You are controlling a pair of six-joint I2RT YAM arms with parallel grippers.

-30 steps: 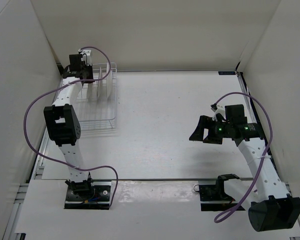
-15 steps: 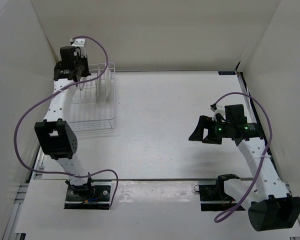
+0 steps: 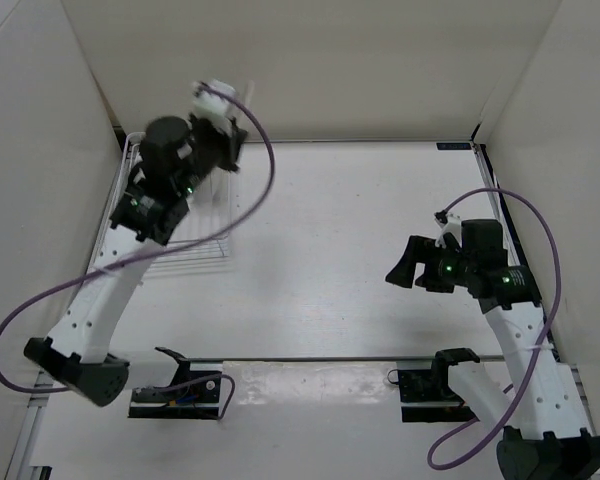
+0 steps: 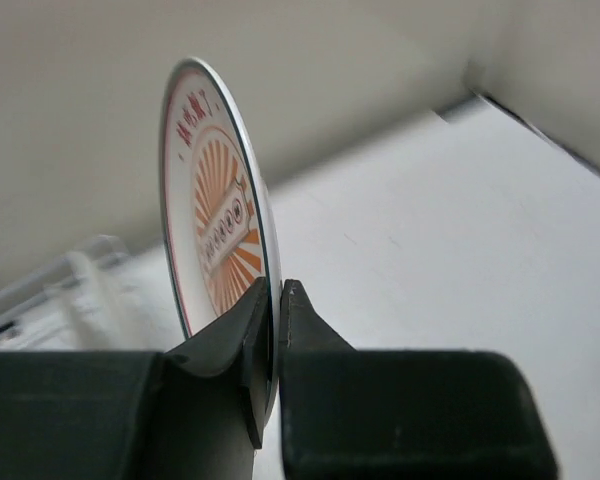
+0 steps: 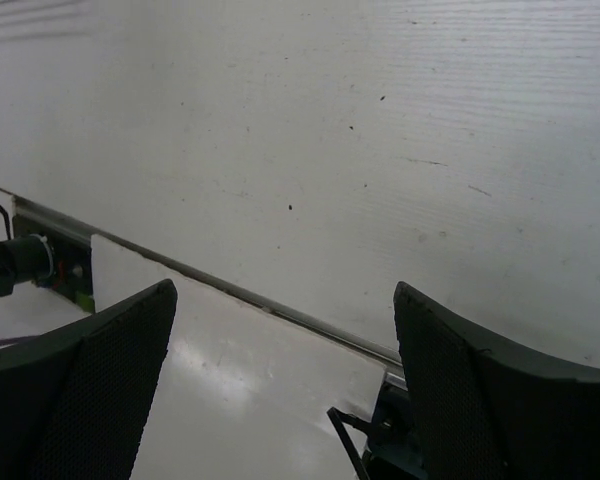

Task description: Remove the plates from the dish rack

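Note:
Next, I release the plate with my left gripper on the bare table (image 3: 317, 274) between the dish rack and my right gripper.
My left gripper (image 4: 275, 285) is shut on the lower rim of the plate with the orange-brown sunburst centre (image 4: 215, 210). It holds the plate upright and edge-on in the air. In the top view the left gripper (image 3: 225, 150) is raised high above the far end of the white wire dish rack (image 3: 200, 243), which stands at the far left and is largely covered by the arm. I cannot make out the other plates behind the arm. My right gripper (image 3: 405, 265) is open and empty over the table at the right. In its wrist view the right gripper (image 5: 283, 290) shows only bare table between the wide-apart fingers.
White walls enclose the table at the left, back and right. The rack sits close to the left wall. A metal rail (image 5: 280, 305) runs along the table's near edge, with the arm bases (image 3: 175, 390) in front of it.
My left arm has risen out of the rack with the sunburst plate and swung up and to the right. The right arm has shifted slightly.

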